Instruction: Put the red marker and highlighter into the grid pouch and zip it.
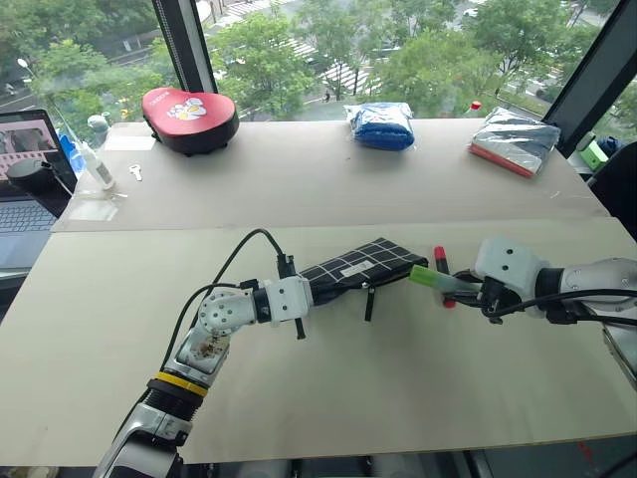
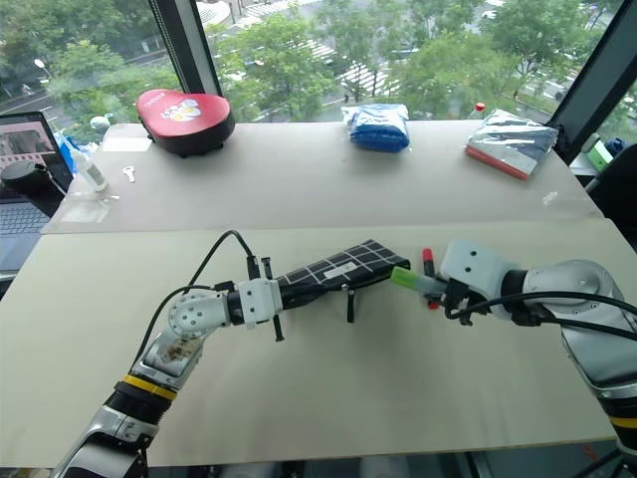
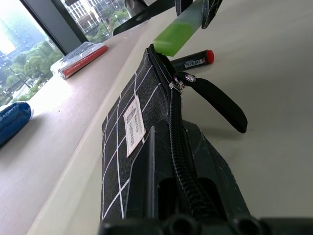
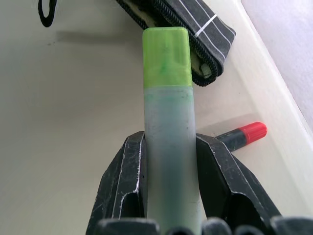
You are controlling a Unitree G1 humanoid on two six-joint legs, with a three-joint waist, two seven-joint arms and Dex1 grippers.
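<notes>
My right gripper is to let go of the highlighter deep inside the grid pouch point(image 1: 374, 268), past the pouch's opening beside the pull strap.
My left gripper point(image 1: 311, 292) is shut on the left end of the grid pouch point(image 1: 360, 265), holding it just above the table with its mouth toward the right. The black pull strap point(image 3: 220, 103) hangs from the zipper. The pale green highlighter point(image 4: 167, 98) is held in my right gripper point(image 1: 468, 287), which is shut on its body. Its green cap point(image 1: 426, 277) points at the pouch's open right end and nearly touches it. The red marker point(image 1: 441, 262) lies on the table just beyond the highlighter, close to the pouch's right end.
On the far table stand a red padded case point(image 1: 189, 118), a blue bundle point(image 1: 380, 125) and a silver packet point(image 1: 515, 139). A laptop point(image 1: 25, 189) and a small bottle point(image 1: 98, 159) sit at the far left. A seam point(image 1: 299, 227) separates the two tabletops.
</notes>
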